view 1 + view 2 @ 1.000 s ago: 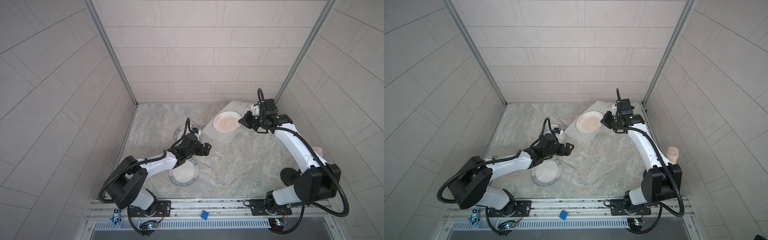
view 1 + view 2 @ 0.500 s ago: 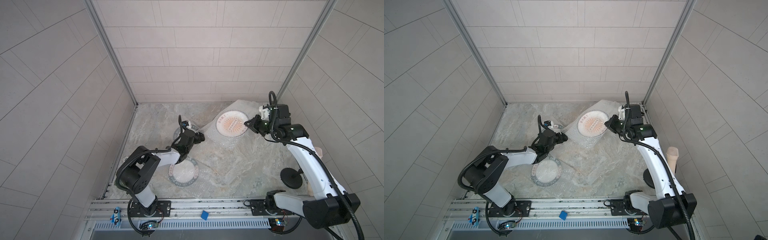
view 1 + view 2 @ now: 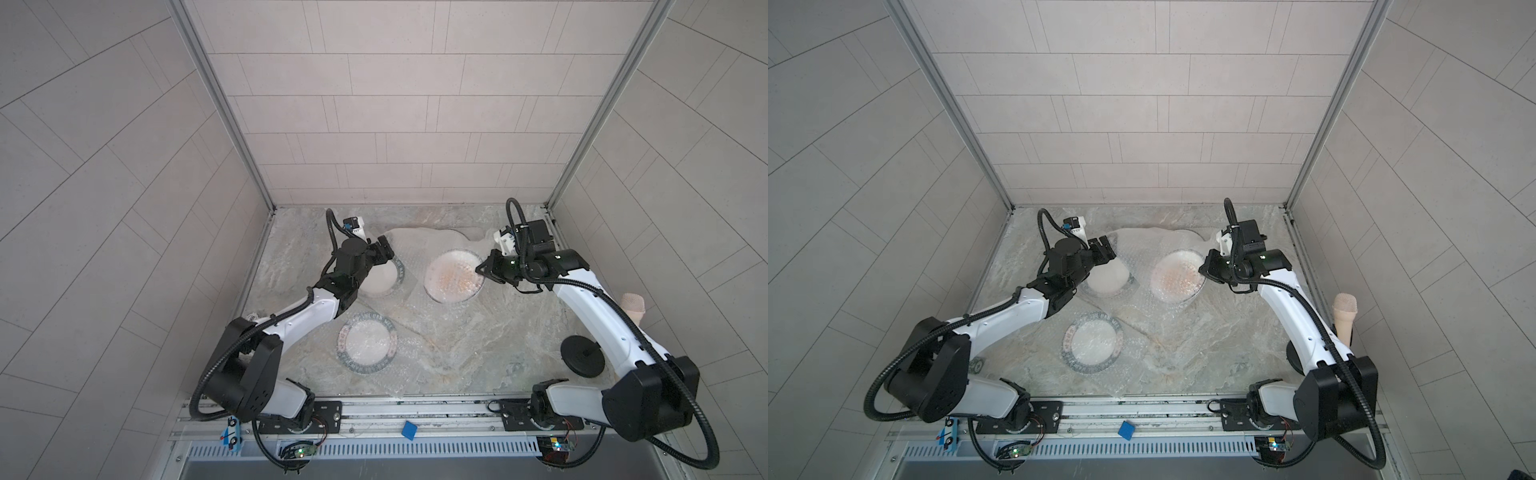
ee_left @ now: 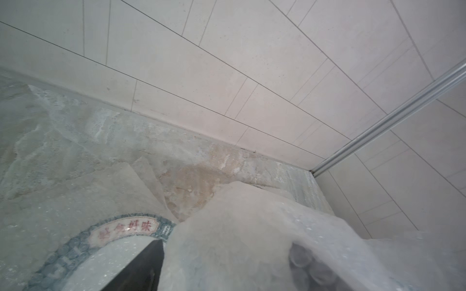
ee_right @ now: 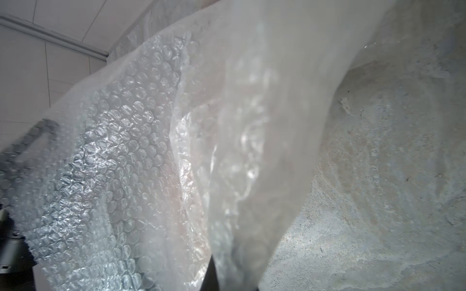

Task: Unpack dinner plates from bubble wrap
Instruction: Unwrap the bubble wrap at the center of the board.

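Next, the right gripper releases the wrap at the right rim of the orange-centred plate (image 3: 444, 298).
Three dinner plates lie on the marble floor. An orange-centred one (image 3: 454, 276) (image 3: 1177, 277) shows blurred through bubble wrap (image 3: 432, 245) (image 5: 141, 141). My right gripper (image 3: 482, 268) (image 3: 1203, 266) (image 5: 232, 277) is shut on that wrap at the plate's right rim. A green-rimmed plate (image 3: 380, 280) sits at the back left. My left gripper (image 3: 385, 246) (image 3: 1105, 245) (image 4: 229, 249) hangs over its far rim, jaws apart, with a hump of wrap (image 4: 247, 226) between the fingers (image 4: 141, 267). Another green-rimmed plate (image 3: 365, 343) (image 3: 1093, 343) lies in front.
More clear wrap (image 3: 399, 374) spreads over the front middle of the floor. A pinkish cup (image 3: 633, 305) (image 3: 1345, 313) and a black round disc (image 3: 582, 361) stand at the right wall. A small patterned roll (image 3: 976, 365) lies by the left arm's base. Tiled walls close three sides.
The left gripper has travelled toward the back wall, to the back-left plate, and its jaws have narrowed. The right gripper has come forward with the wrap; the orange plate now sits nearer the front.
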Controlling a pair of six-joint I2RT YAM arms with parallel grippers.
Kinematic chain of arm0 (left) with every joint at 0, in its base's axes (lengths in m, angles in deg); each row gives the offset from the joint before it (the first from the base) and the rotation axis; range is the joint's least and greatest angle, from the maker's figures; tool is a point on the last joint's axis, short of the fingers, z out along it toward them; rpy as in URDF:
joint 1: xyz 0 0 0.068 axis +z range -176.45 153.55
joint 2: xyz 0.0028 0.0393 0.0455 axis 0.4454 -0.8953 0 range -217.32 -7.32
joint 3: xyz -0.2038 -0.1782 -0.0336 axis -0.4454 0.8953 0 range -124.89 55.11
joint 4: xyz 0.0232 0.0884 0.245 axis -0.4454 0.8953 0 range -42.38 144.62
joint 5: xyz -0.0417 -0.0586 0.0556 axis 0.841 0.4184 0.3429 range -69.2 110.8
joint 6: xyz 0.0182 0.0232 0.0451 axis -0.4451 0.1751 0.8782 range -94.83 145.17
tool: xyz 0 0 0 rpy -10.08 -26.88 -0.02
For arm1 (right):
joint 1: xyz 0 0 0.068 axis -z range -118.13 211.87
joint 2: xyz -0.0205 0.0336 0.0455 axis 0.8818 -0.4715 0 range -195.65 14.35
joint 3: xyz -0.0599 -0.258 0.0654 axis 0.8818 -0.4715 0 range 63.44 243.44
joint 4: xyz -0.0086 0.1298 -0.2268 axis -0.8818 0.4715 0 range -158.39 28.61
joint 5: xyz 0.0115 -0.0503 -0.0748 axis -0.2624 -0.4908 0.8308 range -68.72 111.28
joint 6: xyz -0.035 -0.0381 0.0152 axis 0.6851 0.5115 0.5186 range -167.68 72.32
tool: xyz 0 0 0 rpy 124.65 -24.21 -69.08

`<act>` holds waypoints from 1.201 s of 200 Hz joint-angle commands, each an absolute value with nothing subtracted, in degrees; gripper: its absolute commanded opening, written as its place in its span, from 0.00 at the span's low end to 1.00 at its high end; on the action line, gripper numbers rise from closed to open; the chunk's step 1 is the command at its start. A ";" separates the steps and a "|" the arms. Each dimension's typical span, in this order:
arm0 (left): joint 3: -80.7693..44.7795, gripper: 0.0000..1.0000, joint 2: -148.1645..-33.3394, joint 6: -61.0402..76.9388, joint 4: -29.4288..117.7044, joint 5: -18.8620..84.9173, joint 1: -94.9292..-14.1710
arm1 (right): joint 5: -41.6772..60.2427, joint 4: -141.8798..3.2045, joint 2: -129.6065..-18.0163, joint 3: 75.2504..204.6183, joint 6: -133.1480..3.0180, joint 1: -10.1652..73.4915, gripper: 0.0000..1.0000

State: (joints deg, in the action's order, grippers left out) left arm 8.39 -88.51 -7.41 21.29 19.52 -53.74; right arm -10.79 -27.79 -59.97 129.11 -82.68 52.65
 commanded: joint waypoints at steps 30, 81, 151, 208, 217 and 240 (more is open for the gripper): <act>4.64 0.39 -86.86 -5.90 36.99 31.37 -53.92 | -13.44 -37.10 -64.02 123.29 -77.02 50.84 0.00; 6.24 0.14 -85.15 -5.57 36.03 37.08 -55.15 | -11.98 -44.32 -67.07 116.92 -75.85 50.79 0.00; 4.86 0.00 -85.90 -3.11 36.96 39.82 -60.69 | -10.62 -48.18 -73.13 114.54 -72.91 50.75 0.00; 4.11 0.00 -86.82 -3.12 34.88 42.24 -63.03 | -8.06 -50.00 -78.09 115.24 -73.66 50.70 0.09; 3.95 0.00 -86.87 -2.65 34.88 42.08 -63.55 | -6.39 -49.16 -78.78 115.74 -73.62 50.70 0.14; 3.27 0.00 -86.86 -0.70 37.81 39.40 -64.91 | -3.61 -46.59 -80.87 117.63 -73.04 50.68 0.28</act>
State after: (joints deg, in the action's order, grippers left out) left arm 5.59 -86.70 -3.12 36.55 40.92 -63.58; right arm -9.63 -49.99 -78.83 116.11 -74.27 50.86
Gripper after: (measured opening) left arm 0.046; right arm 0.223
